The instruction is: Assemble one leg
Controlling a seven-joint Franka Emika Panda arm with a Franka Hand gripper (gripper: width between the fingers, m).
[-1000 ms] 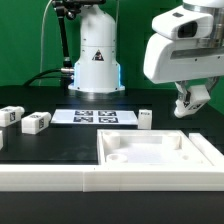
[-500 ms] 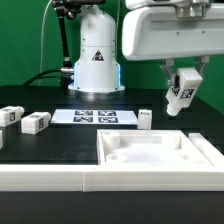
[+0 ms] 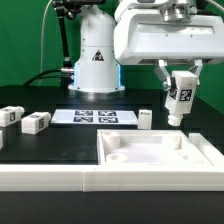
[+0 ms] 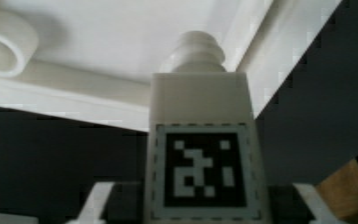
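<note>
Next, my gripper lets go of the leg, upright in the white panel's front corner [image 3: 193, 157], the one farthest from the marker board.
My gripper [image 3: 179, 86] is shut on a leg [image 3: 178, 99], a chunky white block with a black-and-white tag, and holds it in the air with its peg pointing down. The leg hangs above the far right corner of the large white square panel [image 3: 160, 152], apart from it. In the wrist view the leg [image 4: 202, 120] fills the middle between my fingers, its peg aimed at the panel's edge [image 4: 105, 85] near a round rimmed recess [image 4: 7, 50]. Three more legs lie on the table: two on the exterior view's left [image 3: 36, 123] [image 3: 10, 116] and one behind the panel [image 3: 145, 118].
The marker board [image 3: 95, 117] lies flat behind the panel. The robot's white base [image 3: 97, 55] stands at the back. A white rail [image 3: 45, 178] runs along the table's front edge.
The gripper has risen and moved toward the exterior view's left with the leg in it. The leg has turned from tilted to nearly upright, peg down.
</note>
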